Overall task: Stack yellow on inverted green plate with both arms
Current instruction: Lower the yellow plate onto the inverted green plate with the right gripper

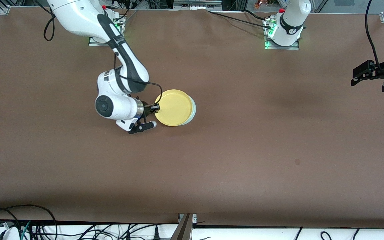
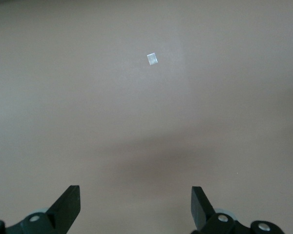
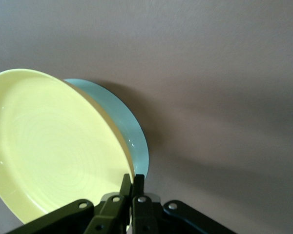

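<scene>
The robot's right gripper should release the yellow plate on the pale green plate [image 1: 177, 104] [image 3: 58, 162], slightly lower and further toward the robot's left arm. The yellow plate is now over the green plate.
The yellow plate [image 1: 173, 107] is over the pale green plate [image 1: 194, 112], near the middle of the table toward the right arm's end. Only a sliver of the green plate shows past the yellow rim. My right gripper [image 1: 156, 107] is shut on the yellow plate's rim on the side toward the right arm's end. In the right wrist view its fingers [image 3: 132, 183] pinch the yellow plate [image 3: 49, 146], with the green plate [image 3: 132, 129] just under it. Whether the two plates touch I cannot tell. My left gripper [image 1: 355, 80] waits open over the left arm's end of the table, with nothing between its fingers [image 2: 136, 204].
The brown table cover [image 1: 245, 150] carries a small pale patch [image 2: 152, 59], also seen as a faint mark [image 1: 297, 161] nearer the front camera. Cables lie along the table's front edge [image 1: 28, 223].
</scene>
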You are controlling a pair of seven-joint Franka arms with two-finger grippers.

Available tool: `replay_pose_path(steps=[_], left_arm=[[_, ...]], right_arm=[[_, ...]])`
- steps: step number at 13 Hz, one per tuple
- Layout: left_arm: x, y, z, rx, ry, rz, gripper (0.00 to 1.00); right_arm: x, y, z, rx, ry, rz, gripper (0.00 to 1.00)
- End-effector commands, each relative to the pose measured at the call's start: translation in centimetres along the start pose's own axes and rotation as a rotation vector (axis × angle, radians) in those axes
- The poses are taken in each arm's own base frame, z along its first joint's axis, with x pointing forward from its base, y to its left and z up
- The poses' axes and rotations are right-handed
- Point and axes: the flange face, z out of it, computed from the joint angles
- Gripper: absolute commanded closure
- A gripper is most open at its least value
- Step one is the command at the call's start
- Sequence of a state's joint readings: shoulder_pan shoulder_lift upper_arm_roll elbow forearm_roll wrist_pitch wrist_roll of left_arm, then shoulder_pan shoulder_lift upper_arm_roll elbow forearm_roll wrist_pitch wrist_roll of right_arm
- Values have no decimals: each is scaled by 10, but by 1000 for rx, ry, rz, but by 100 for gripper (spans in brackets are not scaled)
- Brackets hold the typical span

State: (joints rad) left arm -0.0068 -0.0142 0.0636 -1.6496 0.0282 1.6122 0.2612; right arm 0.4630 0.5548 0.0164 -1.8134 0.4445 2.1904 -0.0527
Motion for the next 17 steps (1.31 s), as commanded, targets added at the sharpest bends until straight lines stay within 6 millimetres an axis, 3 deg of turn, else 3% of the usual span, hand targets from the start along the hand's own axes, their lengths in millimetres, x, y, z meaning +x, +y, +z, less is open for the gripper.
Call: replay_pose_path(steps=[1, 3, 10, 13, 14, 15, 17], left_arm=[[-2, -5, -10, 27, -4, 7, 0], [-4, -14, -9, 25, -6, -4, 0], [-3, -14, -8, 25, -6, -10, 0], [-4, -14, -8, 24, -7, -8, 0], [-3, -13, -7, 24, -9, -7, 0], [-2, -12, -7, 24, -9, -5, 0], [-1, -12, -6, 23, -7, -7, 0]], right_arm=[[-21, 12, 18, -31, 9, -8, 100], [-23, 12, 19, -31, 13, -23, 100], [-23, -14, 29, -45, 58, -68, 100], [-24, -13, 32, -47, 52, -68, 100], [-24, -14, 31, -46, 50, -70, 90], [-22, -14, 30, -45, 55, -67, 1], [-23, -18, 18, -42, 69, -69, 0]])
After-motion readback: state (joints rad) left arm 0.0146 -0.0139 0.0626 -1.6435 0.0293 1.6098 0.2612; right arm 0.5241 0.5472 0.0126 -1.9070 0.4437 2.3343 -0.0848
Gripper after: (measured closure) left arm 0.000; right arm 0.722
